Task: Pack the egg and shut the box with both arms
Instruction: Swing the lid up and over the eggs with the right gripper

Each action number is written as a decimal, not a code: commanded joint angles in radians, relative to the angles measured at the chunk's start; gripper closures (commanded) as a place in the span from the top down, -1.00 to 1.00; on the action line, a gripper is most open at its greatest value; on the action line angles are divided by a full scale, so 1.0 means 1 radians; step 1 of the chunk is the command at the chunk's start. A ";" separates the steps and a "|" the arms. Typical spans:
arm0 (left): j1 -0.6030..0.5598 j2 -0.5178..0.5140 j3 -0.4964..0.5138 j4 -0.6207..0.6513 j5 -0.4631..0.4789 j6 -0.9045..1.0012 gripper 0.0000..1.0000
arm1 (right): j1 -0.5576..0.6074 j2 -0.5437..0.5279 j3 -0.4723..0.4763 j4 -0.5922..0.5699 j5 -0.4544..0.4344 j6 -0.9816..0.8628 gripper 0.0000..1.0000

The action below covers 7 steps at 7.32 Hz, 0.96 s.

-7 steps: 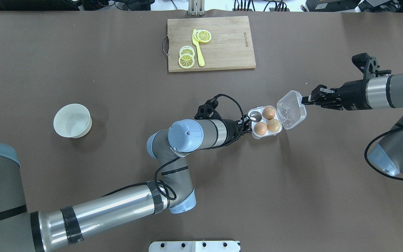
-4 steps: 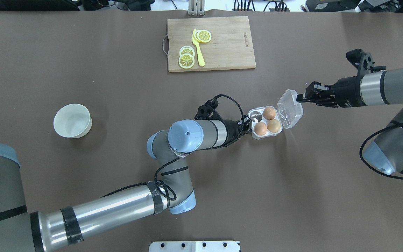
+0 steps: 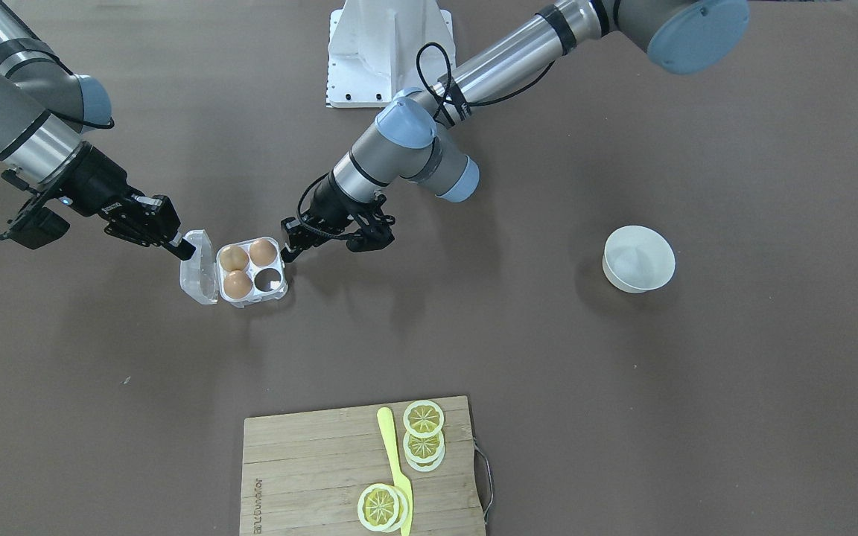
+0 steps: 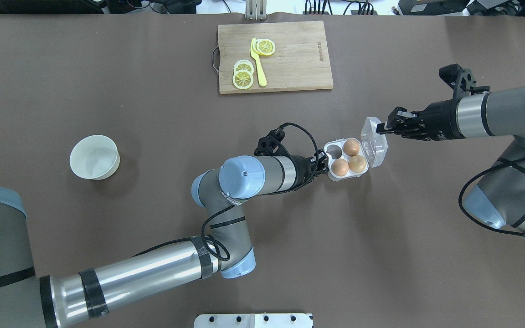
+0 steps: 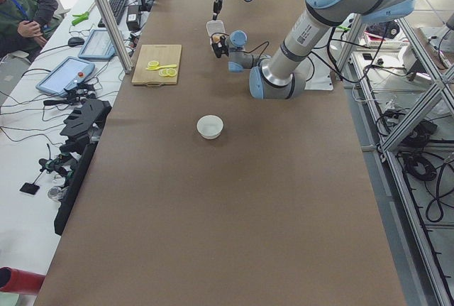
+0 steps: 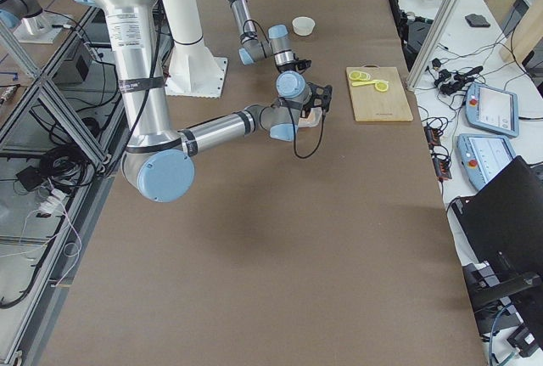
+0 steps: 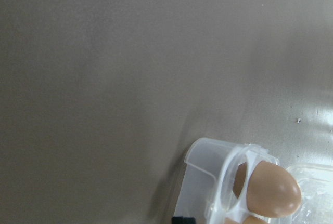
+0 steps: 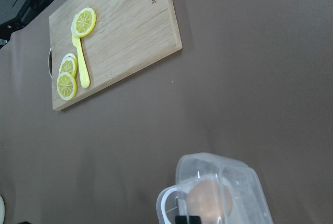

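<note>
Next, my right gripper lets go of the lid on top of the three eggs in the clear box [image 3: 242,273].
The clear box [image 4: 345,157] sits mid-table with three eggs in its four cups. The paler egg [image 4: 340,167] lies in the near-right cup, and it also shows in the front view [image 3: 263,252]. The far-left cup is empty. My left gripper [image 4: 322,165] is shut on the box's left edge. My right gripper [image 4: 381,128] is shut on the free edge of the lid [image 4: 375,145], which stands tilted up at the box's right side. The right wrist view looks through the lid [image 8: 229,182] at an egg.
A white bowl [image 4: 94,157] stands at the left. A wooden cutting board [image 4: 299,59] with lemon slices and a yellow knife [image 4: 259,70] lies at the far edge. The white pedestal [image 3: 384,52] is at the robot's base.
My right gripper has moved left with the lid's edge, swinging the lid up from lying open towards upright. The left arm and the box have not moved.
</note>
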 commanded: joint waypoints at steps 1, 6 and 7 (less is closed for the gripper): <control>0.000 0.001 0.001 0.000 0.000 0.000 -1.00 | -0.029 0.015 0.002 -0.001 -0.031 0.000 -1.00; 0.000 0.002 0.000 -0.003 0.000 0.000 -1.00 | -0.135 0.037 0.016 -0.027 -0.158 -0.002 -1.00; 0.000 0.002 -0.003 -0.005 0.000 0.000 -1.00 | -0.139 0.056 0.027 -0.065 -0.158 -0.002 -0.92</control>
